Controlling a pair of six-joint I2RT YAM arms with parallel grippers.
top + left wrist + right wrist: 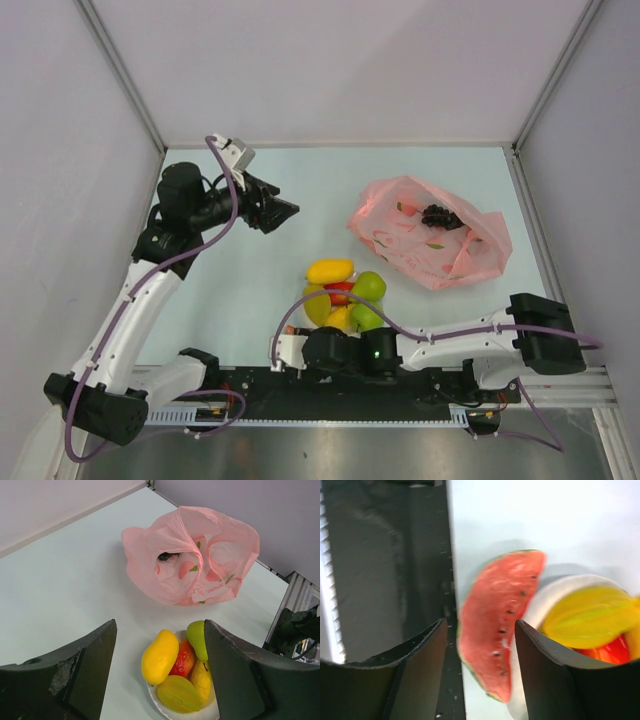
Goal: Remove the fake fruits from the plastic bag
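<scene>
The watermelon slice is sitting outside the white bowl next to the black mounting rail, so next my right gripper pinches the slice's middle [492,622] and lifts it onto the bowl.
The pink plastic bag [430,245] lies crumpled at the back right, with a dark grape bunch [440,216] inside its mouth. A white bowl [155,700] holds a yellow-orange mango [160,656], a red mango [184,659], a green pear [196,637] and yellow pieces [179,694]. My right gripper [480,645] stands open at the bowl's near edge. A blurred watermelon slice [500,630] sits loose between its fingers, against the bowl rim [545,597]. My left gripper [280,213] hovers open and empty to the left of the bag, facing the bowl.
The black mounting rail [425,580] runs right beside the watermelon slice at the table's near edge. Grey walls close in the table on the left, back and right. The right arm [450,345] stretches along the front edge.
</scene>
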